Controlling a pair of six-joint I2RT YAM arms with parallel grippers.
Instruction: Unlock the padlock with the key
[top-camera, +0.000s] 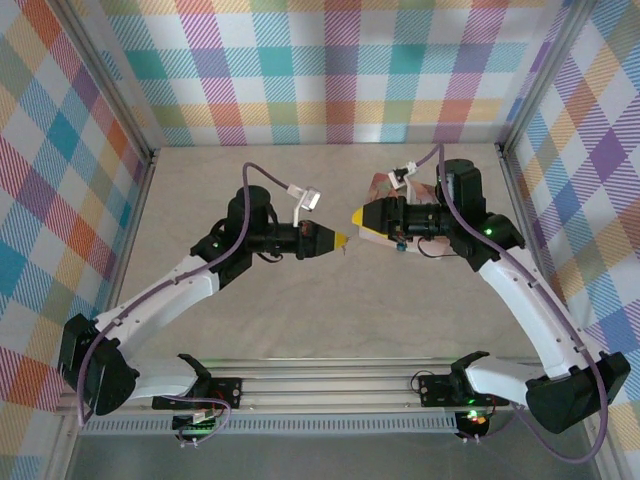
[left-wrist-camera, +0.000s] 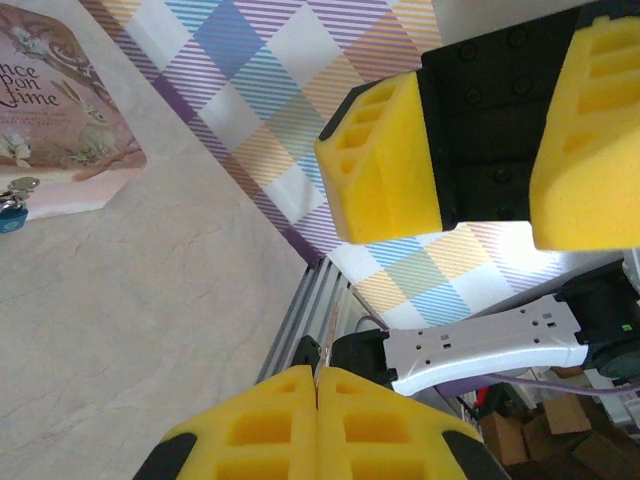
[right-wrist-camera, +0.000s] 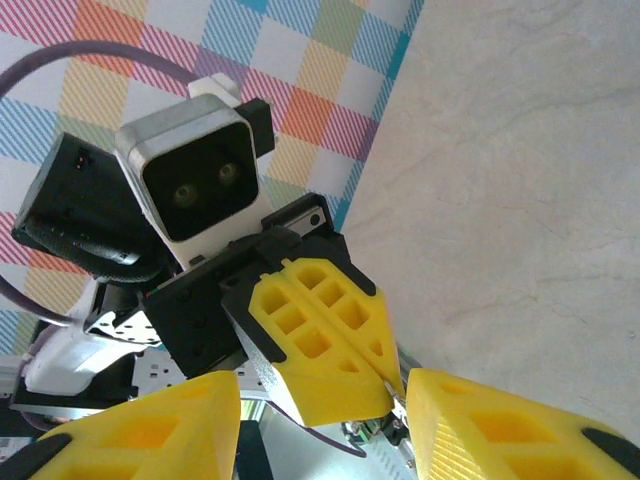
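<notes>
Next, I take the key's loose end (right-wrist-camera: 399, 406) with my right gripper, as the key slants across my left gripper's fingers, while my left gripper takes a straighter hold before unlocking the padlock.
My left gripper (top-camera: 343, 239) is shut on the key (left-wrist-camera: 325, 345), a thin metal strip sticking out between its yellow pads. Its tip also shows as the key (right-wrist-camera: 394, 392) in the right wrist view. My right gripper (top-camera: 357, 217) faces it tip to tip, just above and to the right. It stands open, and its two yellow fingers (left-wrist-camera: 385, 160) straddle the left gripper (right-wrist-camera: 385, 375). The key's tip is close to the inner face of one of the right fingers (right-wrist-camera: 500, 430). The blue padlock (left-wrist-camera: 10, 215) lies on the table against the pink box, apart from both grippers.
The pink printed box (left-wrist-camera: 60, 110) lies flat on the table under my right arm, partly hidden in the top view as the box (top-camera: 380, 184). Checked walls surround the beige table (top-camera: 300, 320). An aluminium rail (top-camera: 330, 385) runs along the near edge.
</notes>
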